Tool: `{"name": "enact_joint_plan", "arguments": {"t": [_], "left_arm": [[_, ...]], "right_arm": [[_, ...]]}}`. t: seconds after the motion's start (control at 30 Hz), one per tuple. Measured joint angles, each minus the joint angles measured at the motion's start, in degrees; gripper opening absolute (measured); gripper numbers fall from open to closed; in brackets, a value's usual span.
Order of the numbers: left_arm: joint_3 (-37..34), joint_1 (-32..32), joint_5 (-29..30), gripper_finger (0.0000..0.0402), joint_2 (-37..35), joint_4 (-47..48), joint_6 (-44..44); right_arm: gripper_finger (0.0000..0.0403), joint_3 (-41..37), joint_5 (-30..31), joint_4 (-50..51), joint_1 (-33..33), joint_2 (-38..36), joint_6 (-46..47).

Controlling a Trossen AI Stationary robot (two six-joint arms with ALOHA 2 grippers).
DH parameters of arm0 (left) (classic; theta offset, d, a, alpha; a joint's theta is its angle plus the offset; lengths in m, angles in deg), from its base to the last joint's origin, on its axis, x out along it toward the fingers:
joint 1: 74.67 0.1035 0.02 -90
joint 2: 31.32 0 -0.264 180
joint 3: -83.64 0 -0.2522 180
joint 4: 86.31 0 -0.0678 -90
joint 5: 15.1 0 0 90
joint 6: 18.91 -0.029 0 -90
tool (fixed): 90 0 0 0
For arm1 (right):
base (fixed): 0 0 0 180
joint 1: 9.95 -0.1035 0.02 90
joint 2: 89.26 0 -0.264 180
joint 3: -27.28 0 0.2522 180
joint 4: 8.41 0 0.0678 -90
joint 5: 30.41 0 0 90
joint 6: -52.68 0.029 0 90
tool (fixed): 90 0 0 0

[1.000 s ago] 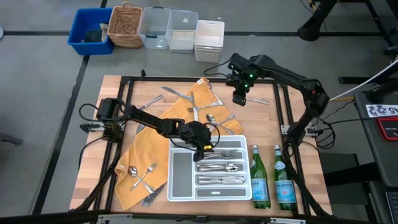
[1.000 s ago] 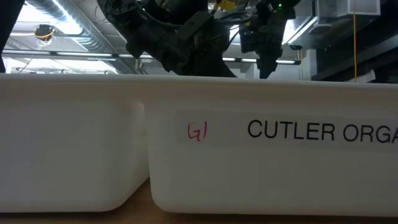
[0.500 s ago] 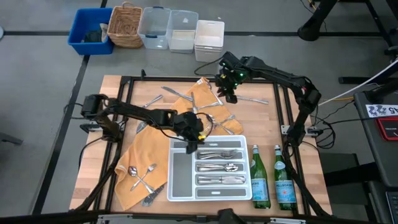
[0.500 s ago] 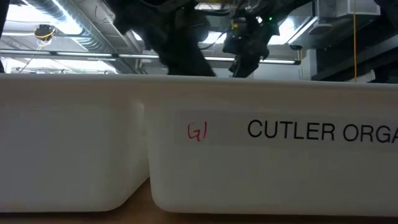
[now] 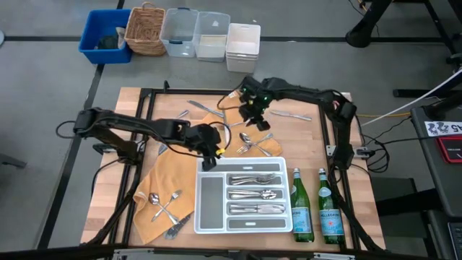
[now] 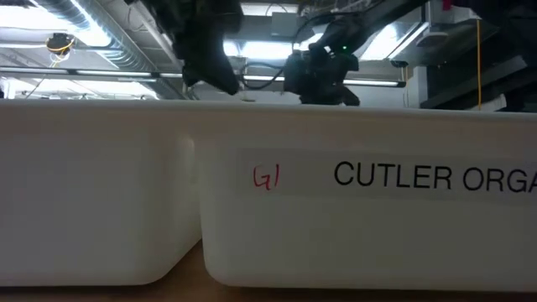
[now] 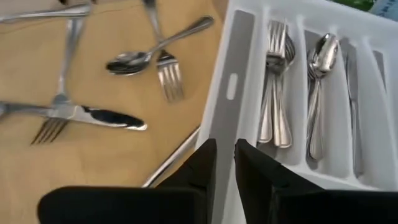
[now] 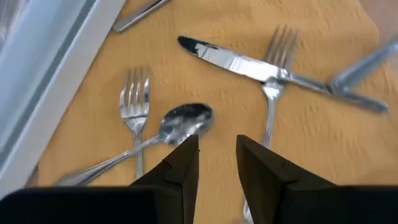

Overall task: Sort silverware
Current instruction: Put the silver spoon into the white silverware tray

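I should next close my right gripper on the rim of the spoon's bowl (image 5: pixel 243 135) (image 8: pixel 211 117), at the end away from the handle, past the white divided tray.
Loose silverware lies on an orange cloth (image 5: pixel 173 173): a spoon (image 8: pixel 183 121), forks (image 8: pixel 135 102) and a knife (image 8: pixel 242 62) near its far right, more (image 5: pixel 164 206) at its near left. One knife (image 5: pixel 292 115) lies on bare wood. The white divided tray (image 5: pixel 197 217) holds sorted forks (image 7: pixel 277 93), spoons (image 7: pixel 318 87) and knives. My left gripper (image 5: pixel 209 150) hovers at the tray's far-left corner (image 7: pixel 239 74), narrowly open and empty. My right gripper (image 5: pixel 254 115) hovers over the spoon and forks, open and empty.
Two green glass bottles (image 5: pixel 301 206) (image 5: pixel 330 206) stand right of the tray. Several bins and a basket (image 5: pixel 180 32) sit beyond the table's far edge. A black frame rail (image 5: pixel 148 108) borders the work area. The tray's white wall (image 6: pixel 369 193) fills the low view.
My left gripper has drawn back from over the tray's fork compartment toward the table's left, to the tray's far-left corner. My right gripper has gone toward the table's left and down, from beside the lone knife to over the cloth's far-right silverware.
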Motion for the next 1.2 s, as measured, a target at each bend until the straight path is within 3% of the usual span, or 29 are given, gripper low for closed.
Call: {"name": "enact_joint_plan", "arguments": {"t": [0.4, 1.2], "left_arm": [[0.0, 0.0, 2.1, 0.0045, -1.6, 2.2, 0.5], [0.0, 0.0, 2.1, 0.0045, -1.6, 3.4, 0.3]], "right_arm": [[0.0111, 0.0, 10.8, -5.4, -6.2, 5.4, -7.7], [0.0111, 0.1, 9.6, -6.7, -6.3, 11.7, -7.6]]}}
